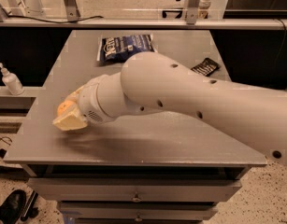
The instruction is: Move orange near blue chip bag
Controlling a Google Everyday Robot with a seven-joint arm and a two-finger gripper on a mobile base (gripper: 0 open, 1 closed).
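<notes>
I need to release the orange beside the blue chip bag's front corner (pixel 146 59), on the side facing the black packet.
The orange (pixel 63 108) sits between the cream fingers (pixel 72 122) of my gripper (pixel 68 115) over the table's left front part. The gripper is shut on it and seems to hold it just above the surface, with a shadow under it. The blue chip bag (pixel 126 46), dark blue with white lettering, lies flat at the back middle of the table, well away from the orange. My white arm reaches in from the right across the table's middle and hides part of the surface.
A black snack bar packet (pixel 206 66) lies at the right, partly behind my arm. The grey table (pixel 147 143) has drawers below its front edge. A white pump bottle (pixel 11 80) stands on a lower shelf to the left.
</notes>
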